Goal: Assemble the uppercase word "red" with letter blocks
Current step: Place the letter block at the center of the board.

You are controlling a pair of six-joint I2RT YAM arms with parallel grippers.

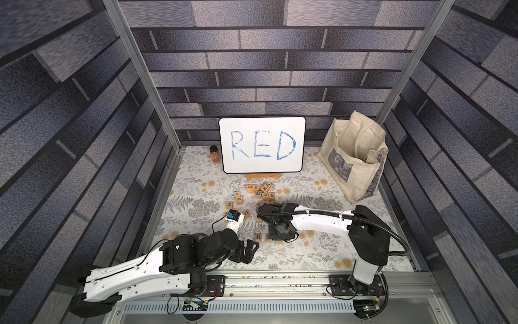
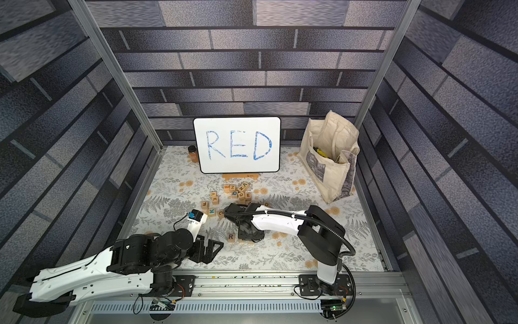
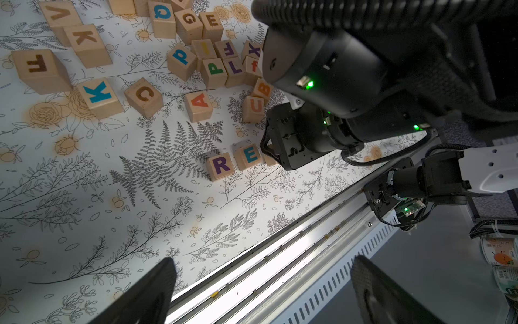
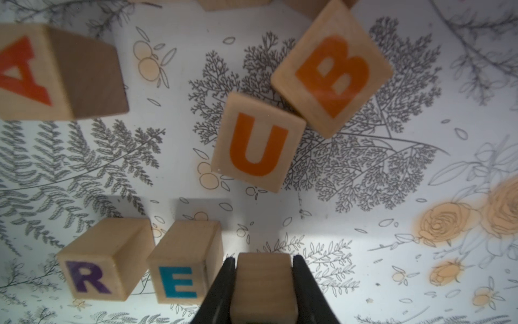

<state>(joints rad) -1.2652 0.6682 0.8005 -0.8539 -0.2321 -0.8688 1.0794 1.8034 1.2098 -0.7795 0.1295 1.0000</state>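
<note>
Next, I let go, with my right gripper, of the third light-wood letter block beside the blue-green E block (image 1: 279, 240) (image 4: 265, 292), across from the purple R block.
The purple R block (image 4: 89, 277) and the blue-green E block (image 4: 179, 282) stand side by side on the floral mat, a small gap between them. Just beyond the E, my right gripper (image 4: 264, 259) is shut on a third light-wood letter block (image 4: 263, 283) whose letter face is hidden. In the left wrist view the R (image 3: 221, 165) and E (image 3: 249, 155) sit beside the right gripper (image 3: 276, 153). In both top views the R (image 1: 258, 236) (image 2: 230, 237) lies left of the downward-pointing right gripper (image 1: 280, 234). My left gripper (image 3: 263, 280) (image 1: 248, 249) is open and empty near the front rail.
Orange U (image 4: 258, 143) and B (image 4: 332, 73) blocks and a red A (image 4: 28, 73) lie just behind the row. A pile of loose blocks (image 1: 262, 190) sits mid-mat. A whiteboard reading RED (image 1: 262, 144), a small jar (image 1: 214, 153) and a canvas tote (image 1: 354, 157) stand at the back.
</note>
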